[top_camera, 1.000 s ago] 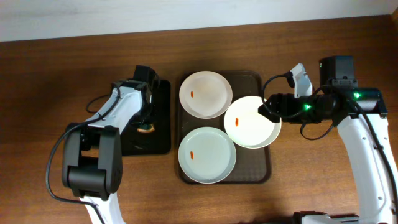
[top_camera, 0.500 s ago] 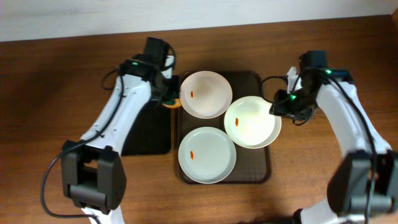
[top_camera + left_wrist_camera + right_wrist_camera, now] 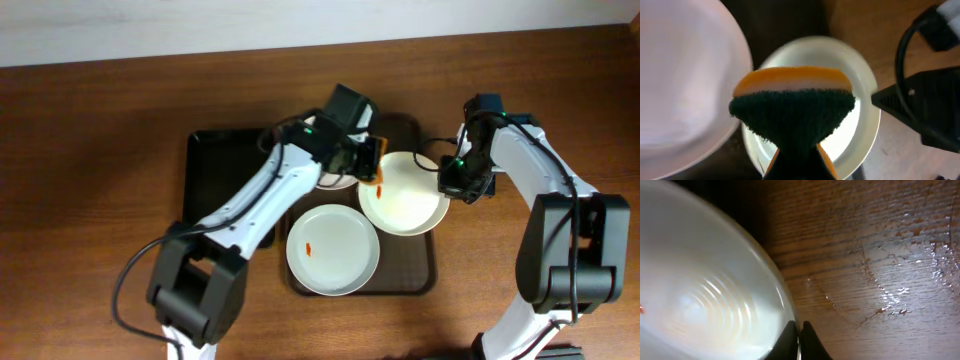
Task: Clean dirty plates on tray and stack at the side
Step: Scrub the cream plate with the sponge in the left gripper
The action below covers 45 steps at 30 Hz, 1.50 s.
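Observation:
Next, my left gripper should scrub the orange-red mark off the cream plate; it's too early to release the orange sponge in the middle of the smaller black tray (image 3: 225, 193).
Three white plates lie on the dark brown tray (image 3: 421, 272). The right plate (image 3: 405, 200) has an orange-red smear near its left rim. My right gripper (image 3: 452, 182) is shut on this plate's right rim (image 3: 785, 305), fingertips pinched together (image 3: 800, 330). My left gripper (image 3: 360, 155) is shut on an orange sponge with a dark green pad (image 3: 792, 112), held just above the right plate (image 3: 862, 125) at its left edge. The front plate (image 3: 333, 250) shows a small smear. The back plate (image 3: 333, 181) is mostly hidden under my left arm.
A smaller black tray (image 3: 215, 160) lies left of the brown tray. Bare wooden table (image 3: 880, 255) stretches right of the held plate, with wet-looking marks on it. My right arm's black body and cable (image 3: 920, 100) sit close beside the sponge.
My left arm has swung right from the black tray across the brown tray, carrying the sponge to the right plate. My right gripper has closed on that plate's right rim.

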### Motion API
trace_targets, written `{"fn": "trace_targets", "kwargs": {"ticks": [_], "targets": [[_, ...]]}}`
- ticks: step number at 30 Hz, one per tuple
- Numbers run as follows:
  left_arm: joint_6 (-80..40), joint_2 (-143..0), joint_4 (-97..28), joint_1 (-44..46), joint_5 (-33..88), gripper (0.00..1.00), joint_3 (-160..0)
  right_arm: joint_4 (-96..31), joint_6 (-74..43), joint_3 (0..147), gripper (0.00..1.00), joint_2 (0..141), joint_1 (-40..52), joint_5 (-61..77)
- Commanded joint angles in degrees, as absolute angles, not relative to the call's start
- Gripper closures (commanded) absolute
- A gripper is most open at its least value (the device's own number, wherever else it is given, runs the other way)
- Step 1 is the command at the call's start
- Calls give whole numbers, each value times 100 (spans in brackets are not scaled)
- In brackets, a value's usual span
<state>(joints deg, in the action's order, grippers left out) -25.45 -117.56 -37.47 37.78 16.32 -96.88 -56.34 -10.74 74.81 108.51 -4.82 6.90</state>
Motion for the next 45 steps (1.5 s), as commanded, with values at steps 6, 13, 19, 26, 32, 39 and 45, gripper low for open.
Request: {"fn": "trace_targets", "kwargs": {"ticks": [6, 13, 19, 26, 32, 39, 45], "targets": [[-3258, -12370, -3286, 4093, 2418, 100, -9776, -5774, -1553, 7424, 96, 10912, -451, 683], [-2705, -12975, -2810, 4335, 1911, 100, -9776, -5867, -1549, 7424, 96, 10912, -451, 681], [-2078, -13152, -3197, 4335, -355, 100, -9778, -5979, -1546, 7426, 96, 10910, -451, 681], [-1658, -13152, -3225, 4353, -1315, 100, -9806, -6093, -1529, 7426, 96, 10901, -451, 679], [-1680, -13150, -4163, 4442, -2377, 100, -10630, -6117, -1529, 7426, 96, 10901, -451, 679], [-1881, -12984, -5953, 4200, -882, 100, -12239, -6110, -1376, 7516, 96, 10687, -451, 683], [-1872, -11808, -7391, 2661, -360, 100, -12460, -6110, -1070, 7765, 96, 10103, -451, 792]]}}
